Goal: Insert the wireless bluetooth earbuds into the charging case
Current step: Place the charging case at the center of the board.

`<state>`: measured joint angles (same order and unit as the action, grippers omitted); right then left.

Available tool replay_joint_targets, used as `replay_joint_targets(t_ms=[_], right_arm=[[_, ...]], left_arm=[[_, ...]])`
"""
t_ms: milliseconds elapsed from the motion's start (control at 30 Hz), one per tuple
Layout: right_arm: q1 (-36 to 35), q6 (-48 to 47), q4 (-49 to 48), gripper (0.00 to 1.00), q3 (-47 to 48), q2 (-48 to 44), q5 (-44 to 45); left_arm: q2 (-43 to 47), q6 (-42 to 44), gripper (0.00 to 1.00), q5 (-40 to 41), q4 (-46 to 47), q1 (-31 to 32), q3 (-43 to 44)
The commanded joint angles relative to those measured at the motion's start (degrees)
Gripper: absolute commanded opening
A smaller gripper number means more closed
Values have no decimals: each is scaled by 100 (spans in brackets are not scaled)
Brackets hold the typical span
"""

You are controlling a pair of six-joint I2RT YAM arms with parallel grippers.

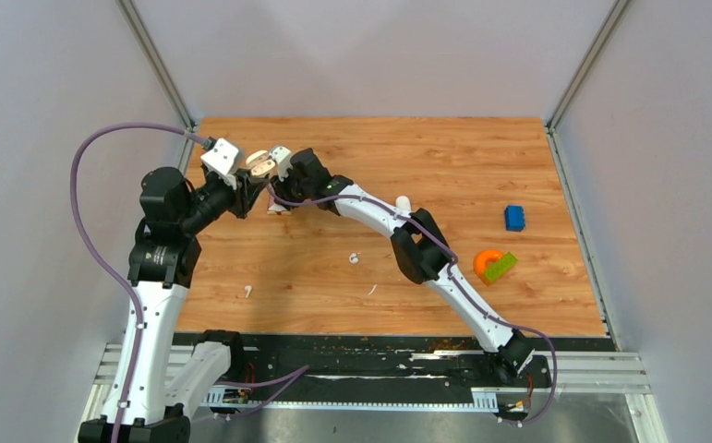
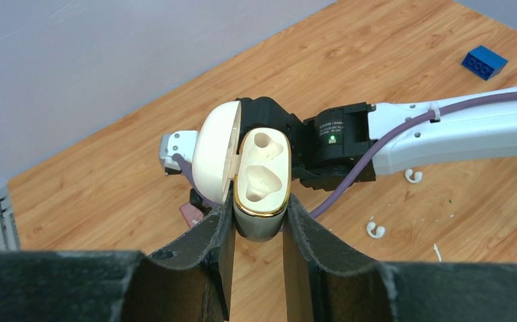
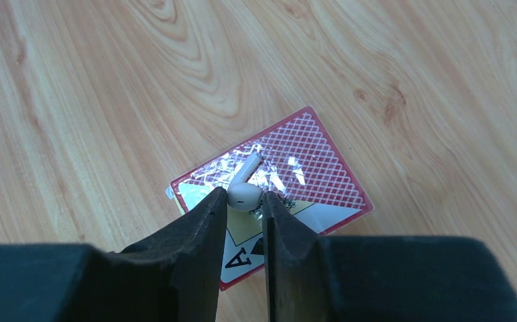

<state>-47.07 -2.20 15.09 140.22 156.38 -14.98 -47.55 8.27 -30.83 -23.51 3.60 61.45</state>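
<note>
Next, my left gripper sets the cream charging case down beside the earbud nearest the white sliver (image 1: pixel 335 240) (image 2: pixel 332 223), on the side toward the playing card.
My left gripper (image 2: pixel 259 218) is shut on the cream charging case (image 2: pixel 262 178), held up above the table with its lid open to the left; both sockets look empty. The case also shows in the top view (image 1: pixel 259 163) left of centre. My right gripper (image 3: pixel 245 201) is shut on one white earbud (image 3: pixel 244 193), pinched by its head with the stem pointing away, above a pack of playing cards. In the top view the right gripper (image 1: pixel 274 189) is just right of the case. Two more earbuds (image 2: pixel 413 176) (image 2: pixel 375 230) lie loose on the table, also in the top view (image 1: pixel 355 259) (image 1: pixel 247 292).
A red pack of playing cards in shiny clear wrap lies under the right gripper. A thin white sliver (image 1: pixel 372 290) lies mid-table. A blue brick (image 1: pixel 515 218) and an orange ring with a green brick (image 1: pixel 492 265) sit at the right. Grey walls enclose the table.
</note>
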Motion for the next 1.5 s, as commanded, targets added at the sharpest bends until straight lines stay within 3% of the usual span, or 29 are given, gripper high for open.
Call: replay_joint_targets(t_ms=[0,333,600,700,867,1167,1233,1367,1467], right_arm=[[14,-106,-183,24,247,121,144],[168,-105,490,13,-556,-1002,-428],[410,-320,629,14,-3179,-3080,-895],[489,-517,667,15,-3612,-3471,-919],[608,-629,515,16,-3745,-3643,-678],[674,-139,380,27,-2467,-2735,4],[787,-141,435,27,-2532,-2837,-57],[1248,-187,554,29,-2955,-3418,-220],[1755,-206,653,30,-3329,-4019,-314]], left_arm=[[-26,-54,0,-106,385,-51,46],[-17,-104,0,-154,677,-52,-79],[2,-405,0,-359,1399,-50,-508],[25,-459,0,-275,1570,-47,-611],[31,-463,0,-11,1546,-46,-599],[7,-121,0,616,778,-47,-382],[-43,74,0,174,480,-51,-371],[-414,274,3,-1463,-485,-44,-349],[-858,-97,3,-2283,-553,-17,-567]])
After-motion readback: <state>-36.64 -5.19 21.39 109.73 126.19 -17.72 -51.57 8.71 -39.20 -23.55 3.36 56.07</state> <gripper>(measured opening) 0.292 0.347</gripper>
